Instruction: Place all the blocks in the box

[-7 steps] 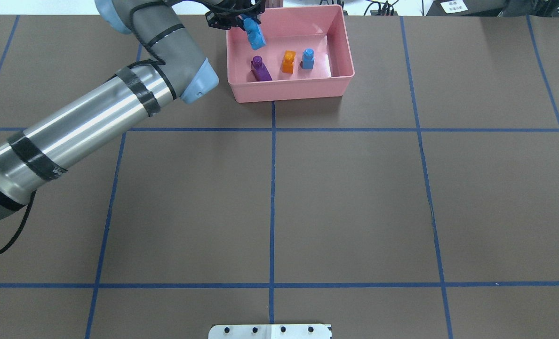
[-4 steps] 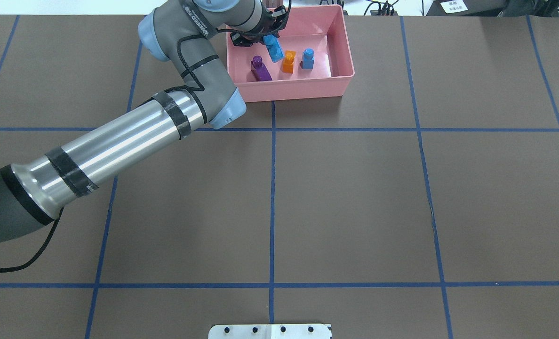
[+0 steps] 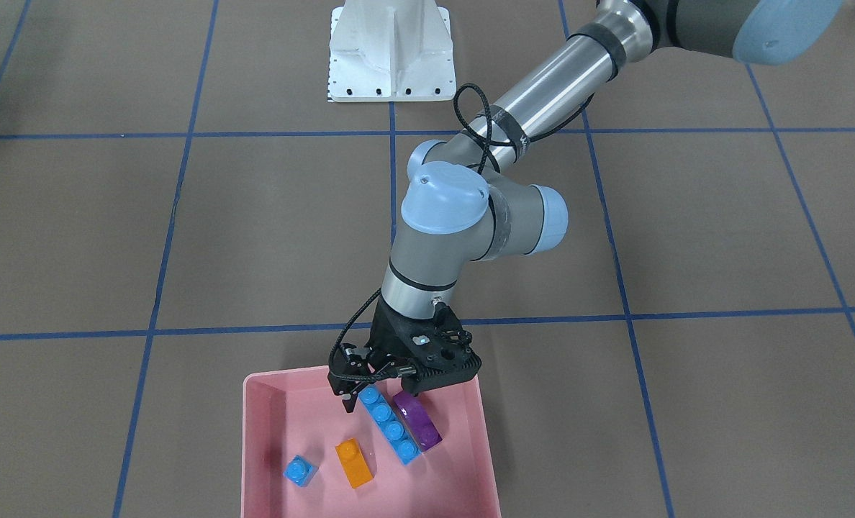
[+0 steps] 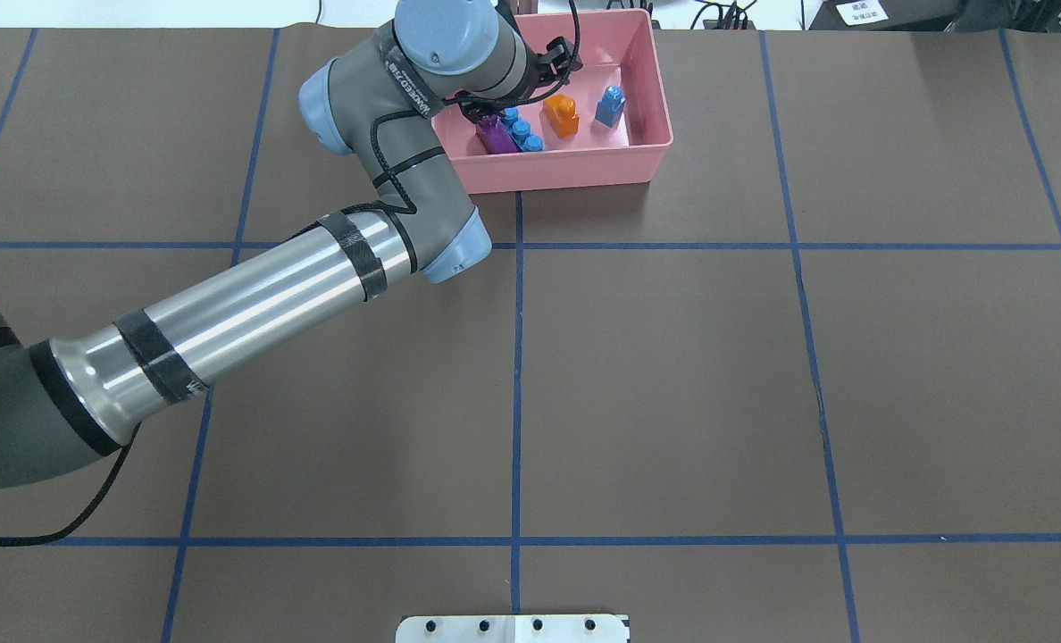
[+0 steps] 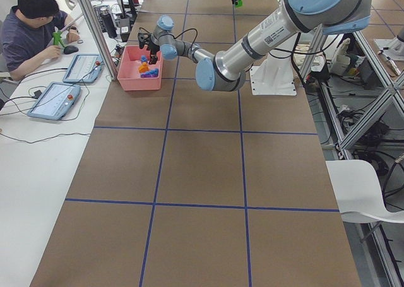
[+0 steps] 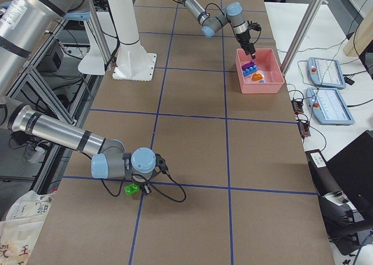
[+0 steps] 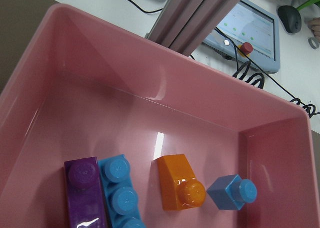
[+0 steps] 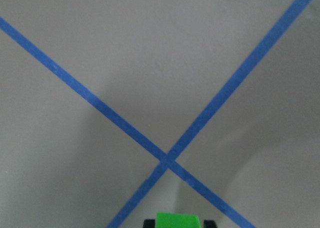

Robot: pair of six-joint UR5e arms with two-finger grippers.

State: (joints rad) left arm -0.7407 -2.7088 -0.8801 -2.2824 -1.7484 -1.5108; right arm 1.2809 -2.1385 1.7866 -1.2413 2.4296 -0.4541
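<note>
I'll release the green brick with my right gripper on the pink box's bare bottom, baseward of the tiny blue brick [image 3: 318,426]. The green brick is now low over a tape crossing.
The pink box [image 3: 255,432] [image 4: 566,170] [image 7: 150,112] holds the purple brick [image 3: 419,423] [image 7: 86,188], the long blue brick [image 3: 390,424] [image 4: 523,132] [image 7: 120,188] flat beside it, the orange brick [image 3: 354,462] [image 7: 177,183] and the tiny blue brick [image 3: 299,470] [image 7: 232,192]. My left gripper [image 3: 378,399] hangs over the long blue brick's near end with its fingers apart, open. My right gripper [image 6: 135,188] is far from the box, low over a tape crossing, shut on the green brick [image 8: 177,220] [image 6: 132,188].
The white metal base [image 3: 388,50] [image 4: 513,628] stands at the robot's side of the table. An aluminium post [image 7: 200,12] and operator tablets [image 6: 329,105] lie just beyond the box. A seated person [image 5: 38,16] is at the far table edge.
My left arm swung right and lowered into the box; the long blue brick now lies beside the purple one. The orange and tiny blue bricks shifted right.
</note>
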